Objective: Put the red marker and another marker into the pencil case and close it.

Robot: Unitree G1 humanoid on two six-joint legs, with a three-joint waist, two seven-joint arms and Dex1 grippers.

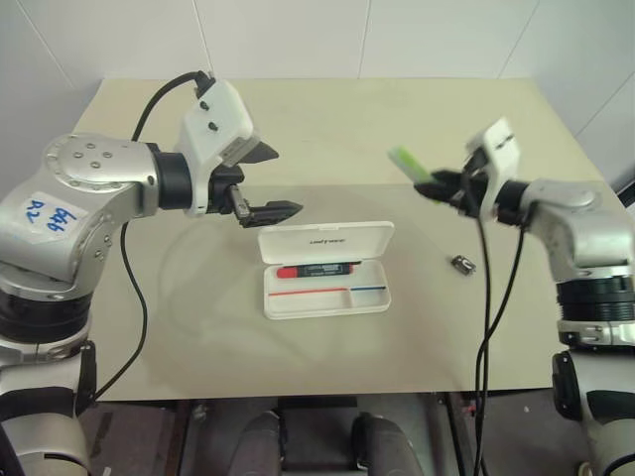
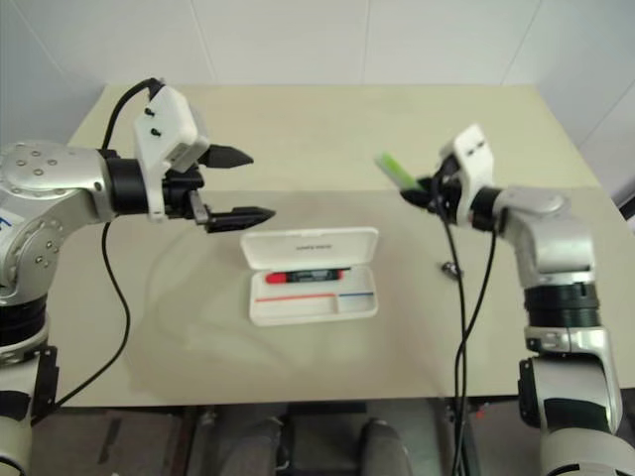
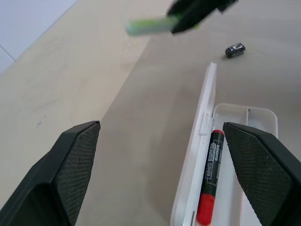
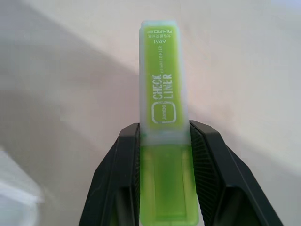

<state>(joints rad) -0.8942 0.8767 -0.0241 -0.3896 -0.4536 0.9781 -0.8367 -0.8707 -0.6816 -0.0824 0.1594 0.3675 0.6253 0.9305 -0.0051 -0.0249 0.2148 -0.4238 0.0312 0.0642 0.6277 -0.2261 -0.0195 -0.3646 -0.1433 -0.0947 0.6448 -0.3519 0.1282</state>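
My right gripper will let go of the lime-green highlighter in the white pencil case's long front slot (image 1: 312,301), next to the red marker.
The white pencil case (image 1: 327,299) lies open at the table's middle, lid (image 1: 326,241) tipped back. Inside it rests the red marker (image 1: 317,270) with its black barrel. My right gripper (image 1: 433,183) is shut on the lime-green highlighter (image 4: 164,122), holding it in the air to the right of the case; the highlighter (image 1: 406,163) sticks out past the fingers toward the left. My left gripper (image 1: 273,180) hangs open with nothing between its fingers, just above and left of the case lid.
A small dark metallic bit (image 1: 463,264) lies on the table to the right of the case. The beige table (image 1: 198,327) has bare surface in front of and behind the case. White walls stand behind.
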